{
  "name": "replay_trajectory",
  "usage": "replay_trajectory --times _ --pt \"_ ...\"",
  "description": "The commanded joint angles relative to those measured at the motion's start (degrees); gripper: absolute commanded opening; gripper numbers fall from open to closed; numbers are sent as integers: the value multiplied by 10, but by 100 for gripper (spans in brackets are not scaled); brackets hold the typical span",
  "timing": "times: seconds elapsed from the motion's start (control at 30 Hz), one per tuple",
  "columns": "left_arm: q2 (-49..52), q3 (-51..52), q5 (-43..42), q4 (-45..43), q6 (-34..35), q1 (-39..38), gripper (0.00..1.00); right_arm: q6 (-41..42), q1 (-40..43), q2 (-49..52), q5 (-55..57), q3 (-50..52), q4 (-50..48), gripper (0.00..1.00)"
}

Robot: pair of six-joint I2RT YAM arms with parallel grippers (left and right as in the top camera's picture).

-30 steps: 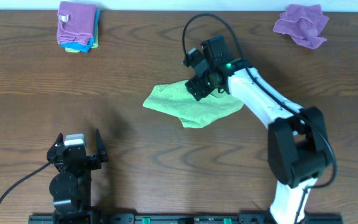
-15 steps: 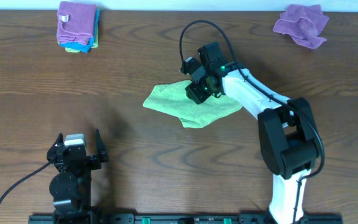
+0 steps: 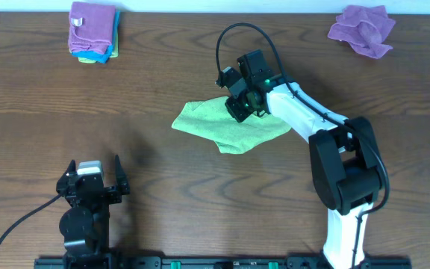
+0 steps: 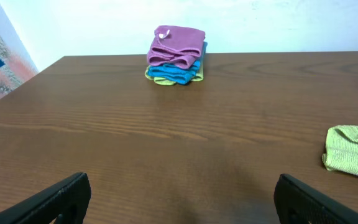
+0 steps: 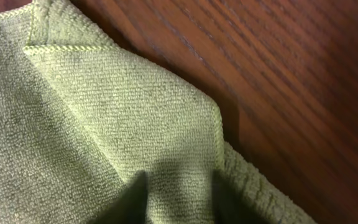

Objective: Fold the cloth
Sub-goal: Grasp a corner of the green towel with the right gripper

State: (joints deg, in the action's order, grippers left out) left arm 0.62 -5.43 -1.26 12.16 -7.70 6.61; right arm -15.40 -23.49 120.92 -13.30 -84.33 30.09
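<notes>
The green cloth lies doubled crooked; next my right gripper pinches the folded corner (image 5: 211,121) and pulls it open flat before folding.
The green cloth (image 3: 226,128) lies partly folded in the middle of the table. Its folded corner and hem fill the right wrist view (image 5: 104,112). My right gripper (image 3: 240,110) is down on the cloth's upper edge. Its two dark fingertips (image 5: 132,202) stand a little apart with flat cloth between them. My left gripper (image 3: 94,179) is open and empty at the near left, well away from the cloth. The cloth's left end shows at the right edge of the left wrist view (image 4: 353,152).
A stack of folded purple, blue and yellow cloths (image 3: 93,31) sits at the far left and also shows in the left wrist view (image 4: 176,55). A crumpled purple cloth (image 3: 362,30) lies at the far right. The table (image 3: 66,112) is dark wood.
A second ago my right gripper sat slightly further right. It has shifted a little left and turned over the cloth's top edge, and has held still since. The left arm has not moved.
</notes>
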Motion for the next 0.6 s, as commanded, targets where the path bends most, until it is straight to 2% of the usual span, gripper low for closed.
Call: replay_trajectory --times 0.0,0.17,0.57 --pt "-3 17 6 5 0 2 95 6 -5 6 3 2 -6 43" --pt "-3 17 6 5 0 2 95 5 -4 6 24 2 -14 44" --pt "-3 17 6 5 0 2 95 5 0 11 24 2 -12 34"
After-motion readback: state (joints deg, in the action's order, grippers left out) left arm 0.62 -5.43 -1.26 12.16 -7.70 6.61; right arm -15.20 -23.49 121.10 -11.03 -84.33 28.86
